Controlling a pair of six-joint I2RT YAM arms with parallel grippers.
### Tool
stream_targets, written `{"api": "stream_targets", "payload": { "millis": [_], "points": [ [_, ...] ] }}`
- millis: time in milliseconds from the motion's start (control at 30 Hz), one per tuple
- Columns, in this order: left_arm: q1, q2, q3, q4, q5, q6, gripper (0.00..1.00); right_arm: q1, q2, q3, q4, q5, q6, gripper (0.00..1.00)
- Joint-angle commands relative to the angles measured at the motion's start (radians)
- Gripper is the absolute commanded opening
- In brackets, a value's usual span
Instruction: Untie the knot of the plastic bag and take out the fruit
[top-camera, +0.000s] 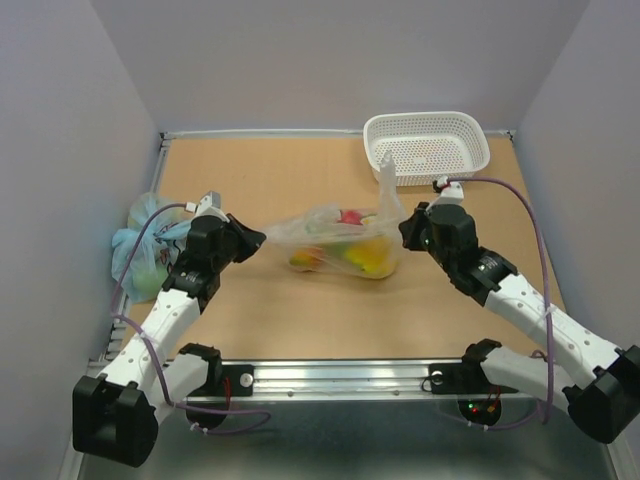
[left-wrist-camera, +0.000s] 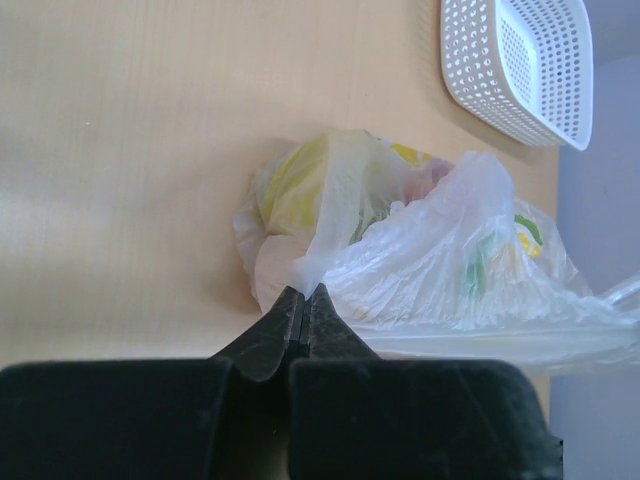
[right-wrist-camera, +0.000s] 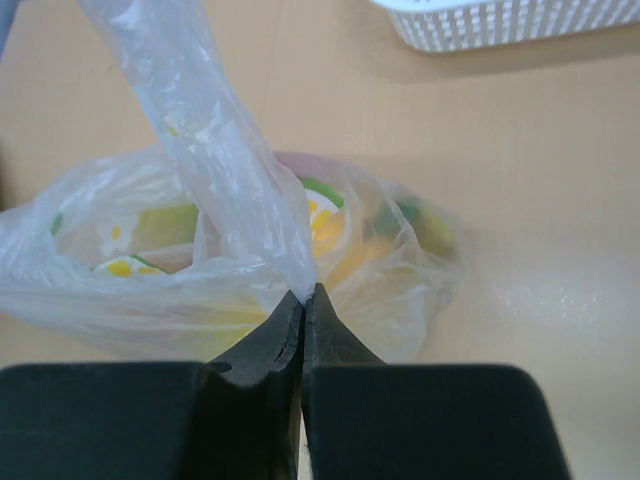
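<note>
The stretched bag's opening is a narrow slit over the fruit, so my right gripper needs to regrip the twisted handle's base (top-camera: 393, 215) while my left gripper spreads the opening.
The clear plastic bag (top-camera: 335, 240) lies mid-table, stretched between both grippers, with fruit (top-camera: 368, 255) inside: yellow, orange, red and green pieces. My left gripper (top-camera: 262, 238) is shut on the bag's left edge (left-wrist-camera: 310, 265). My right gripper (top-camera: 403, 228) is shut on the bag's right side (right-wrist-camera: 300, 270), where a loose twisted handle (top-camera: 387, 190) sticks up. No tied knot shows. In the left wrist view the fruit (left-wrist-camera: 300, 185) shows through the film. In the right wrist view yellow and green fruit (right-wrist-camera: 325, 215) lies behind the pinched film.
A white perforated basket (top-camera: 428, 145) stands at the back right, also seen in the left wrist view (left-wrist-camera: 520, 65). A light-blue bag (top-camera: 140, 245) with fruit lies at the left edge beside my left arm. Grey walls close in on three sides.
</note>
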Motion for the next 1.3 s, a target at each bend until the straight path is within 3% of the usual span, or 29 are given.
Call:
{"api": "stream_targets", "payload": {
  "millis": [0, 67, 167, 200, 233, 300, 333, 433, 467, 533, 667, 767, 933, 1100, 1133, 1167, 1267],
  "points": [
    [0.025, 0.010, 0.016, 0.046, 0.046, 0.068, 0.00, -0.029, 0.010, -0.105, 0.106, -0.131, 0.085, 0.01],
    [0.025, -0.007, 0.037, 0.042, 0.106, 0.131, 0.01, -0.029, -0.019, -0.131, 0.103, -0.183, 0.085, 0.01],
    [0.023, -0.065, 0.063, -0.006, 0.131, 0.215, 0.22, -0.029, -0.098, -0.170, 0.059, -0.166, 0.071, 0.08],
    [0.020, -0.083, 0.071, -0.010, 0.125, 0.229, 0.39, -0.029, -0.121, -0.170, 0.005, -0.159, 0.067, 0.11],
    [0.017, -0.100, 0.079, -0.063, 0.103, 0.243, 0.47, -0.029, -0.125, -0.164, -0.026, -0.144, 0.062, 0.26],
    [-0.001, -0.149, 0.108, -0.092, 0.080, 0.266, 0.64, -0.029, -0.120, -0.147, -0.093, -0.140, 0.054, 0.43],
    [-0.012, -0.160, 0.119, -0.114, 0.059, 0.280, 0.74, -0.029, -0.118, -0.121, -0.145, -0.140, 0.038, 0.60],
    [-0.073, -0.168, 0.180, -0.140, 0.022, 0.298, 0.94, -0.029, -0.128, -0.060, -0.219, -0.125, -0.024, 0.79],
    [-0.101, -0.159, 0.201, -0.161, -0.018, 0.301, 0.95, -0.029, -0.125, 0.007, -0.231, -0.116, -0.048, 0.87],
    [-0.205, -0.107, 0.269, -0.203, -0.121, 0.303, 0.96, -0.029, -0.076, 0.086, -0.267, -0.114, -0.125, 0.92],
    [-0.340, 0.065, 0.408, -0.246, -0.274, 0.297, 0.96, -0.029, 0.083, 0.325, -0.330, -0.177, -0.235, 0.95],
    [-0.383, 0.184, 0.480, -0.249, -0.322, 0.314, 0.96, -0.029, 0.197, 0.476, -0.359, -0.267, -0.277, 0.96],
    [-0.440, 0.355, 0.582, -0.258, -0.357, 0.366, 0.96, -0.028, 0.308, 0.507, -0.368, -0.386, -0.285, 0.97],
    [-0.480, 0.497, 0.606, -0.255, -0.380, 0.380, 0.96, -0.028, 0.343, 0.413, -0.370, -0.245, -0.262, 0.94],
    [-0.485, 0.514, 0.603, -0.258, -0.384, 0.374, 0.96, -0.028, 0.340, 0.392, -0.370, -0.210, -0.259, 0.89],
    [-0.485, 0.537, 0.594, -0.279, -0.398, 0.342, 0.96, -0.026, 0.323, 0.342, -0.368, -0.126, -0.218, 0.69],
    [-0.485, 0.525, 0.538, -0.290, -0.437, 0.233, 0.94, -0.028, 0.253, 0.248, -0.365, -0.045, -0.115, 0.24]
  ]
}}
